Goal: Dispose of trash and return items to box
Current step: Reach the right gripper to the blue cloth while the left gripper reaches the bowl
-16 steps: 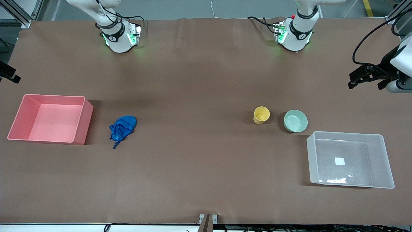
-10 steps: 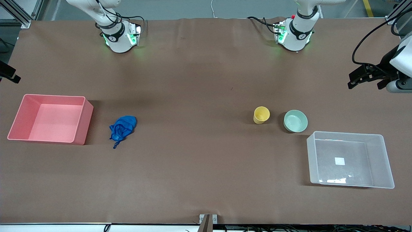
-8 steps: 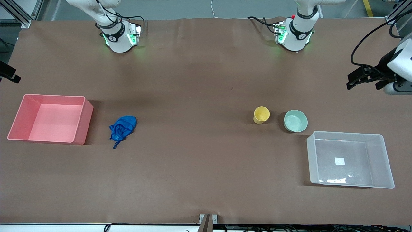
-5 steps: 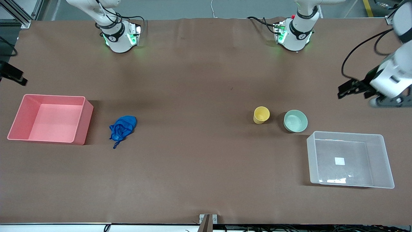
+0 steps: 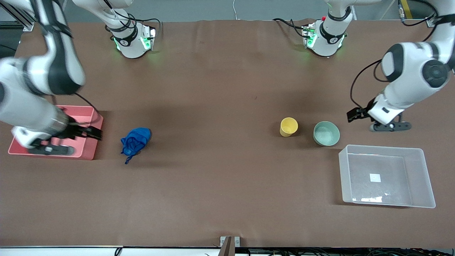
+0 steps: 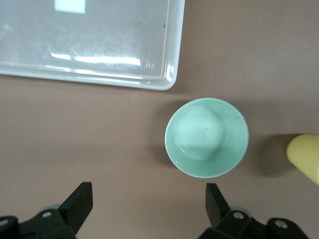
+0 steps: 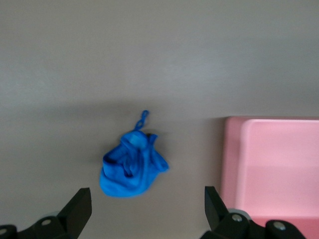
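Next, I move my right gripper to the bunched middle (image 5: 137, 138) (image 7: 128, 168) of the blue cloth wad and close it there, so that the wad's cord loop stays free.
The blue cloth wad (image 5: 135, 139) lies on the table beside the pink bin; it also shows in the right wrist view (image 7: 130, 167). My right gripper (image 5: 95, 133) is open and empty over the pink bin's edge next to the wad (image 7: 144, 201). The yellow cup (image 5: 288, 126) and the mint bowl (image 5: 326, 133) stand side by side, upright. The clear box (image 5: 382, 147) sits nearer the front camera than the bowl, with only a white sticker inside. My left gripper (image 5: 352, 116) is open and empty over the table beside the bowl (image 6: 207, 137); its jaws (image 6: 148, 199) are wide apart. The cup (image 6: 305, 157) shows at the frame's edge.
The pink bin (image 5: 90, 151) stands at the right arm's end of the table, partly covered by the right arm; it also shows in the right wrist view (image 7: 269, 159). The clear box's corner (image 6: 169, 74) lies close to the bowl. Brown table between wad and cup.
Both arms have swung in from the table's ends. The left gripper has come down beside the bowl; the right arm has come into view over the pink bin. No object moved.
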{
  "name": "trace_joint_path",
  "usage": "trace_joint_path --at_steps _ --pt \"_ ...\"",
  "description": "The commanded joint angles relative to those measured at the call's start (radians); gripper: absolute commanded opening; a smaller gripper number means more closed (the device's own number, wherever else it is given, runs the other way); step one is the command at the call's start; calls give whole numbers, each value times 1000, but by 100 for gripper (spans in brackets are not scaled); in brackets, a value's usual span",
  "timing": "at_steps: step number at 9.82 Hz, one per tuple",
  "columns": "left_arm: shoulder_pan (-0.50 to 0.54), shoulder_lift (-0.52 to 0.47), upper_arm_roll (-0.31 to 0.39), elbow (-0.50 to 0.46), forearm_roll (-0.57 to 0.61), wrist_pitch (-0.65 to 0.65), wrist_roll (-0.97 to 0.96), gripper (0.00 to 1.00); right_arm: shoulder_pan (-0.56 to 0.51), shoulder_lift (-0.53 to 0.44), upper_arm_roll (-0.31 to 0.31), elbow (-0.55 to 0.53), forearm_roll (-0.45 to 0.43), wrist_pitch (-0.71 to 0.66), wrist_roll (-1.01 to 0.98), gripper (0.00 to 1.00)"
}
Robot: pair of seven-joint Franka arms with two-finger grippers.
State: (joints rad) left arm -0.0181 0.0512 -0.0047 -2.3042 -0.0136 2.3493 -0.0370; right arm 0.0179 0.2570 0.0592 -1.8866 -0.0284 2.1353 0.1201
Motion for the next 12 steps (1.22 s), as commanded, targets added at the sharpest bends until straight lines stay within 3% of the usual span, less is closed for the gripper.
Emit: trace_joint_path --at_steps 1,4,5,6,7,8,10,12 --pt "1 106 -3 -89 0 193 -1 100 11 51 13 -167 -10 249 35 100" --pt "-3 257 -6 -84 1 370 -6 99 20 142 11 -244 -46 425 30 100" --pt "-3 275 -8 -86 1 387 -6 85 19 165 11 -250 -53 463 32 100" --pt "-3 279 -9 -86 -5 389 -12 56 23 191 11 -258 -53 495 32 100" --pt "-5 285 -9 -84 -6 387 -17 20 33 205 13 -261 -56 497 27 84" --pt "-6 292 -12 -81 -6 389 -17 5 49 208 13 -261 -56 494 26 60" --pt "-8 289 -14 -80 -6 412 -17 0 43 214 14 -258 -53 485 39 5" --pt "-8 203 -15 -98 -8 397 -9 0 42 206 17 -244 -42 480 41 1"
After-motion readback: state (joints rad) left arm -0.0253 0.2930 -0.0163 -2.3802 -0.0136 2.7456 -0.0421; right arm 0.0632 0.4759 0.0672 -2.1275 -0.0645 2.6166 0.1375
